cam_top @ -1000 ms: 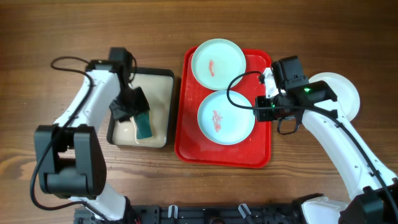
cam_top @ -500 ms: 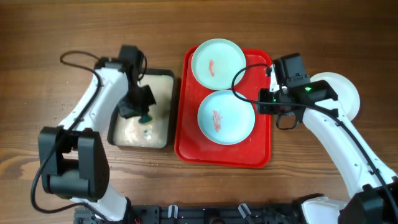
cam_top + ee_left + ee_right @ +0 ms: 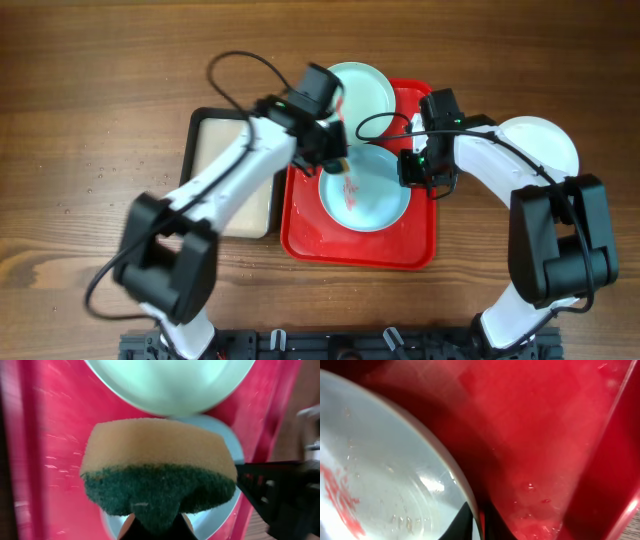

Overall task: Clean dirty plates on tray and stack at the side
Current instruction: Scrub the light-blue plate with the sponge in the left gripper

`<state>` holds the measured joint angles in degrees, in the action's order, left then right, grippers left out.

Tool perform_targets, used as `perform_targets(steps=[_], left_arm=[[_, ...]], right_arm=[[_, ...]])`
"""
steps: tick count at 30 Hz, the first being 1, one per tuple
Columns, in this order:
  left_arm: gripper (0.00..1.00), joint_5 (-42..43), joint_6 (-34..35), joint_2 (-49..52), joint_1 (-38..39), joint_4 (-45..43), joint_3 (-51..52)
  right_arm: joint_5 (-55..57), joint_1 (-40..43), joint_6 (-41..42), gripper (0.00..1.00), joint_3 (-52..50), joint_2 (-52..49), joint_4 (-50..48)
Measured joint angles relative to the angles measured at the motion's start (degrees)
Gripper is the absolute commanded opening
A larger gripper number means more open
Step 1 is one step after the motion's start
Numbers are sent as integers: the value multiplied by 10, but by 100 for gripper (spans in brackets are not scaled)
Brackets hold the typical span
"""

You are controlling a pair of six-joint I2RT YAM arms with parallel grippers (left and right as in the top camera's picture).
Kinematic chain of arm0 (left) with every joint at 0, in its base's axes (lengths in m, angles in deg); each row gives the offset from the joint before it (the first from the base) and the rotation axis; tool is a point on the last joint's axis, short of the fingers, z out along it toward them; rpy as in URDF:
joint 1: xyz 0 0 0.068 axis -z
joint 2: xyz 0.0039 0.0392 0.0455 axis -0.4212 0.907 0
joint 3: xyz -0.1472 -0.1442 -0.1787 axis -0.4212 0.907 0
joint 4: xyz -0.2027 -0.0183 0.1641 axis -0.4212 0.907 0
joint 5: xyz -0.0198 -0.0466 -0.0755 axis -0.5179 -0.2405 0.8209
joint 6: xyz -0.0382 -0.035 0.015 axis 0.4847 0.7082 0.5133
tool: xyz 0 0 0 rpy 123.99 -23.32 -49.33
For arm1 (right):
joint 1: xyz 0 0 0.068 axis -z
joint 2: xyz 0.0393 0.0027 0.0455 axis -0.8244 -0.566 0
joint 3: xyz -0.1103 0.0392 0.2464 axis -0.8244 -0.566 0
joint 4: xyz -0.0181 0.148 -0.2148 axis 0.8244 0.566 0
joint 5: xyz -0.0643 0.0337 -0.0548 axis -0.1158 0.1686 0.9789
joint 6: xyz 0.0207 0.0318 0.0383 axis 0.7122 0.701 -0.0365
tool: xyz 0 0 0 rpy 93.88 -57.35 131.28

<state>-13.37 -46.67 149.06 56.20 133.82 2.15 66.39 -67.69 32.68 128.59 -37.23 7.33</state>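
Next, I set the yellow sponge down with my left gripper inside the black-rimmed cream tray, a little nearer me than its middle [image 3: 222, 191]. The sponge is still above the near plate's edge.
The red tray [image 3: 360, 250] holds two pale blue plates with red smears: a far one [image 3: 362, 92] and a near one [image 3: 368, 195]. A white plate [image 3: 548, 152] lies on the table to the right, partly under my right arm. My left gripper [image 3: 335, 155] is shut on a yellow sponge with a green scrub side [image 3: 157, 467], held just above the near plate's far left edge [image 3: 227, 447]. My right gripper [image 3: 412, 168] is shut on the near plate's right rim [image 3: 385, 460], one finger on each side [image 3: 477, 522].
A black-rimmed cream tray [image 3: 235, 185] sits left of the red tray, partly under my left arm. The red tray's raised rim [image 3: 615, 460] runs close beside my right gripper. Cables loop over the tray's far end.
My left arm swung right from the cream tray to the red tray, carrying the sponge. My right gripper moved in and down onto the near plate's right rim.
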Motion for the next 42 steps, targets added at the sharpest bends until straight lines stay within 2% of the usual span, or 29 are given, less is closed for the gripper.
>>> perform_targets(steps=[3, 7, 12, 15, 18, 21, 26, 28, 30, 35, 39, 42], left_arm=[[4, 14, 40, 76, 50, -39, 9], [4, 31, 74, 121, 67, -62, 7], [4, -81, 99, 124, 54, 64, -17], [4, -103, 100, 123, 42, 74, -17], [4, -59, 97, 123, 31, 18, -12], [4, 42, 97, 134, 36, -97, -7], [4, 76, 97, 141, 88, -126, -6], [4, 65, 97, 141, 92, -109, -7], [4, 29, 97, 139, 88, -55, -16], [4, -120, 97, 128, 45, 89, -26], [4, -153, 97, 129, 43, 86, -29], [4, -116, 97, 129, 38, 14, -25]], right_arm=[[-12, 0, 2, 4, 1, -1, 0], [-13, 1, 2, 4, 1, -2, 1], [-21, 0, 2, 4, 2, -3, 7], [-30, -1, 2, 4, 2, -4, 10], [-29, 1, 2, 4, 4, -5, 19], [-28, 3, 3, 4, 4, -5, 21], [-28, 3, 4, 4, 5, -5, 22], [-28, 3, 4, 4, 5, -5, 22], [-30, 1, 2, 4, 5, -5, 22], [-30, 0, -1, 5, 5, -5, 22], [-43, -5, -1, 4, 5, -7, 20], [-36, 0, -1, 4, 5, -7, 22]])
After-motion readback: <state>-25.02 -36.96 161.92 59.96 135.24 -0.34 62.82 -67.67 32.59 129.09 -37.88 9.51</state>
